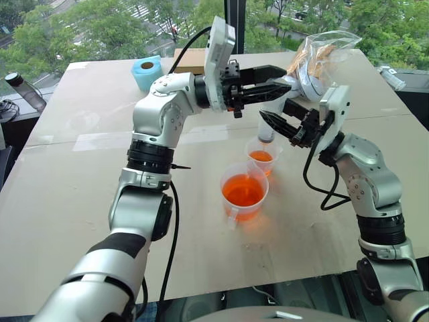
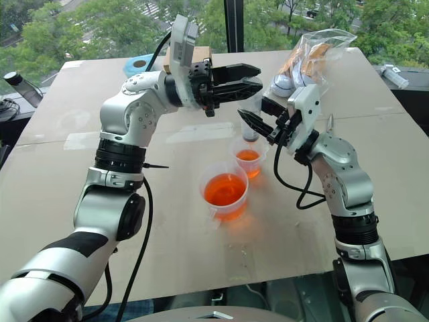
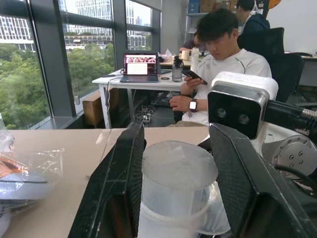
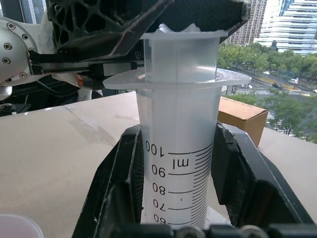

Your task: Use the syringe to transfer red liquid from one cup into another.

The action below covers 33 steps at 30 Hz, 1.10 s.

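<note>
Next, I lay the syringe on the bare table (image 1: 318,177) beside the small cup, away from my left gripper, with my right gripper.
The syringe (image 4: 181,163) stands upright over the small cup (image 1: 261,158), which holds a little red liquid (image 1: 261,155). My right gripper (image 1: 268,122) is shut on the clear barrel near its marked upper end. My left gripper (image 1: 281,80) reaches in level from the left and is open around the plunger head (image 3: 179,173) at the top of the syringe, not gripping it. The syringe's lower end shows below the right fingers (image 1: 278,125). A larger cup (image 1: 244,192) of red liquid (image 1: 242,190) sits just in front of the small one on the table (image 1: 80,174).
A blue tape roll (image 1: 147,72) and a cardboard box (image 1: 191,60) lie at the table's far side. A clear plastic bag (image 1: 323,55) sits far right, and a dark bottle (image 1: 27,92) off the left edge. A seated person (image 3: 223,64) is beyond the table.
</note>
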Available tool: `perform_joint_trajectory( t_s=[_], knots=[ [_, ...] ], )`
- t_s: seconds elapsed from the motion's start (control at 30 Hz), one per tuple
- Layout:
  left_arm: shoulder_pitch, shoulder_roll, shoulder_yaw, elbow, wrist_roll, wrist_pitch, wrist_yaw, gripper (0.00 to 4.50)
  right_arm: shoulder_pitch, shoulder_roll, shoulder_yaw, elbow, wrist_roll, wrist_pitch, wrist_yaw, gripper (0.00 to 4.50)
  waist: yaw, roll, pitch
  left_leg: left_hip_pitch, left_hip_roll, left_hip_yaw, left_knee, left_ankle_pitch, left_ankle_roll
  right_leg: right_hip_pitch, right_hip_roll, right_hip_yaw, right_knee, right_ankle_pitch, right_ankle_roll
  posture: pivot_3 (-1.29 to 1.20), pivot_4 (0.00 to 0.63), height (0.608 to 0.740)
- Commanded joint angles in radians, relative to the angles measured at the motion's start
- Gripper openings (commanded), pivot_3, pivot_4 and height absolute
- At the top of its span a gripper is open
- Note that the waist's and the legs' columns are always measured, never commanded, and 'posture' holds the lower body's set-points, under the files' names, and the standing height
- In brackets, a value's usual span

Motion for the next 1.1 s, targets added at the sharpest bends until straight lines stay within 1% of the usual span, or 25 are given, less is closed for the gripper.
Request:
perform_joint_trajectory(
  t_s=[0.03,0.3,0.53,0.57,0.6,0.73,0.93,1.1],
  knots=[
    [0.018,0.017,-0.024,0.013,0.042,-0.018,-0.007,1.76,-0.027,0.001,-0.027,-0.046,0.026,-0.024,0.0,1.48,0.0,0.0,0.0,0.0,0.0,0.0,0.0,0.0,0.0,0.0,0.0,0.0,0.0,0.0,0.0,0.0,0.15,0.74],
    [0.025,0.018,-0.032,0.023,0.048,-0.026,-0.008,1.76,-0.028,-0.001,-0.033,-0.05,0.03,-0.017,0.001,1.48,0.0,0.0,0.0,0.0,0.0,0.0,0.0,0.0,0.0,0.0,0.0,0.0,0.0,0.0,0.0,0.0,0.15,0.74],
    [-0.003,0.006,-0.002,0.02,0.023,-0.021,0.013,1.76,-0.019,-0.001,-0.027,-0.05,0.025,-0.018,0.007,1.48,0.0,0.0,0.0,0.0,0.0,0.0,0.0,0.0,0.0,0.0,0.0,0.0,0.0,0.0,0.0,0.0,0.15,0.74],
    [-0.007,0.004,0.004,0.019,0.016,-0.015,0.015,2.51,-0.019,-0.001,-0.026,-0.049,0.025,-0.019,0.007,1.48,0.0,0.0,0.0,0.0,0.0,0.0,0.0,0.0,0.0,0.0,0.0,0.0,0.0,0.0,0.0,0.0,0.15,0.74],
    [-0.01,0.004,0.008,0.019,0.014,-0.018,0.02,2.8,-0.019,-0.001,-0.026,-0.048,0.025,-0.019,0.007,1.48,0.0,0.0,0.0,0.0,0.0,0.0,0.0,0.0,0.0,0.0,0.0,0.0,0.0,0.0,0.0,0.0,0.15,0.74],
    [-0.021,-0.005,0.021,0.031,0.024,-0.045,0.057,4.46,-0.02,0.0,-0.024,-0.044,0.025,-0.021,0.009,1.48,0.0,0.0,0.0,0.0,0.0,0.0,0.0,0.0,0.0,0.0,0.0,0.0,0.0,0.0,0.0,0.0,0.15,0.74],
    [-0.051,-0.01,0.079,-0.007,-0.043,0.001,0.08,4.46,-0.019,-0.003,-0.021,-0.043,0.024,-0.024,0.01,1.48,0.0,0.0,0.0,0.0,0.0,0.0,0.0,0.0,0.0,0.0,0.0,0.0,0.0,0.0,0.0,0.0,0.15,0.74],
    [-0.072,0.009,0.117,-0.049,-0.076,0.042,0.11,4.46,-0.01,-0.003,-0.019,-0.046,0.024,-0.024,0.014,1.48,-0.001,0.0,0.0,0.0,0.0,0.0,0.0,0.0,0.0,0.0,0.0,0.0,0.0,0.0,0.0,0.0,0.15,0.74]
  ],
)
